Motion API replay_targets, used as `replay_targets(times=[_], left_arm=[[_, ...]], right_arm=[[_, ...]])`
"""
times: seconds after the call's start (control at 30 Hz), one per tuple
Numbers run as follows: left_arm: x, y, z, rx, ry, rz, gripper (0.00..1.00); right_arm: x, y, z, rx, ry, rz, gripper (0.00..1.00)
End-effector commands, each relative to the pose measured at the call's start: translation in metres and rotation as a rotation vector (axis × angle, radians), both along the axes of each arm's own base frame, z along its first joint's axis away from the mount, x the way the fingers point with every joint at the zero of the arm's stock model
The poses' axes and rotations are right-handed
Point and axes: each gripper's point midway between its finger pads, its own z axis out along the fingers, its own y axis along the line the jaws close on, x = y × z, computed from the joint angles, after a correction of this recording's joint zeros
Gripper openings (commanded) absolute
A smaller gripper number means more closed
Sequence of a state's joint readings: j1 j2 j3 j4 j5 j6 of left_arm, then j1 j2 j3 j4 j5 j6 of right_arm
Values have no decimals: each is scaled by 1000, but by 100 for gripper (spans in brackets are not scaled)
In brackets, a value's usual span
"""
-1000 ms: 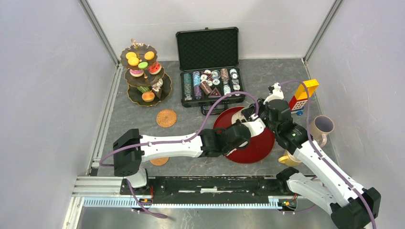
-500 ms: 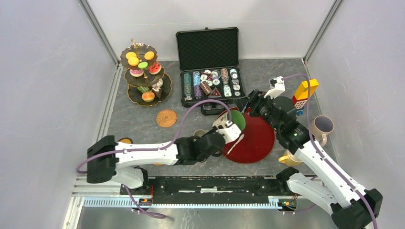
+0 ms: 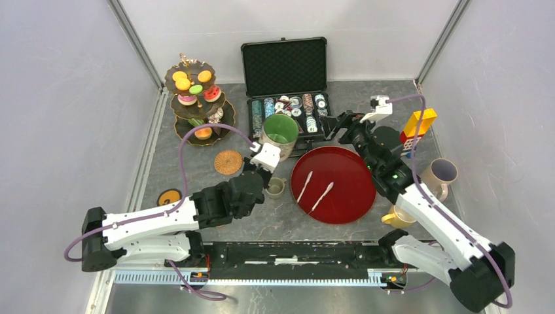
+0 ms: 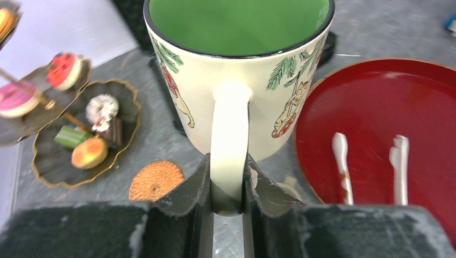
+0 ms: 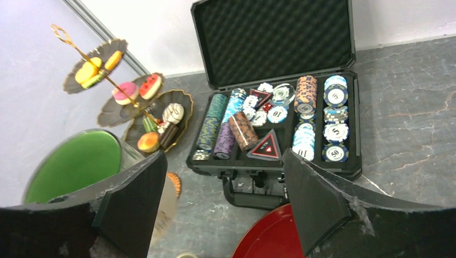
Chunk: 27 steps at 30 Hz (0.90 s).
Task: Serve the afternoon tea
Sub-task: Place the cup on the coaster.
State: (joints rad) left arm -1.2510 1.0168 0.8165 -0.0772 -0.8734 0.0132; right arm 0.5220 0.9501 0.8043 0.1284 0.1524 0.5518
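Observation:
My left gripper has the cream mug. It will put the mug down on the woven coaster [image 3: 228, 161] [image 4: 156, 181] in front of the three-level stand.
A cream mug [image 4: 236, 80] with a green inside and pine-branch prints hangs by its handle, my left gripper [image 4: 228, 188] shut on that handle. From above, the mug [image 3: 280, 129] sits in the air before the poker case, the left gripper [image 3: 271, 146] just on the near side of it. A woven coaster [image 3: 228, 161] lies below to the left. The dark three-tier stand [image 3: 196, 98] with toy sweets stands at the back left. My right gripper [image 3: 338, 127] hovers open and empty at the back rim of the red plate [image 3: 347, 203]; in its wrist view the right gripper [image 5: 226, 209] is wide apart.
Two white utensils [image 3: 314, 190] lie on the red plate. A small cup [image 3: 275, 188] stands left of it. The open poker chip case [image 3: 286, 98] is at the back, a block tower [image 3: 415, 131] and a beige mug [image 3: 442, 175] to the right, a yellow mug [image 3: 396, 218] near front.
My left arm has pulled back and carried the green mug off the red plate toward the left. The right gripper has opened and drawn back; two white utensils now show on the plate.

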Motion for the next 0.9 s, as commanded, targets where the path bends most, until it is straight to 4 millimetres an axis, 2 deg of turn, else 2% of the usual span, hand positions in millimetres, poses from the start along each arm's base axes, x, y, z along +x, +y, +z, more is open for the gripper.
replay_targets(times=[0.0, 0.1, 0.17, 0.23, 0.3, 0.43, 0.5, 0.7, 0.87], left_arm=[[31, 48, 23, -282, -28, 282, 2], [46, 85, 1, -325, 27, 408, 2], [52, 105, -8, -377, 15, 456, 2], [57, 117, -13, -440, -27, 480, 2], [60, 127, -18, -489, -73, 521, 2], [63, 137, -35, -484, -138, 567, 2], [63, 144, -43, -466, -157, 603, 2], [65, 161, -51, -491, -195, 634, 2], [69, 160, -67, -497, -166, 647, 2]], right_arm=[[27, 9, 9, -53, -184, -11, 87], [43, 25, 6, -127, -255, 36, 91], [47, 38, -10, -195, -287, 101, 93], [49, 40, -29, -278, -292, 123, 96], [50, 31, -51, -354, -272, 108, 98], [34, 16, -80, -417, -287, 110, 98], [28, 9, -88, -404, -315, 94, 98], [34, 3, -98, -399, -299, 94, 98], [34, -7, -99, -374, -286, 70, 98]])
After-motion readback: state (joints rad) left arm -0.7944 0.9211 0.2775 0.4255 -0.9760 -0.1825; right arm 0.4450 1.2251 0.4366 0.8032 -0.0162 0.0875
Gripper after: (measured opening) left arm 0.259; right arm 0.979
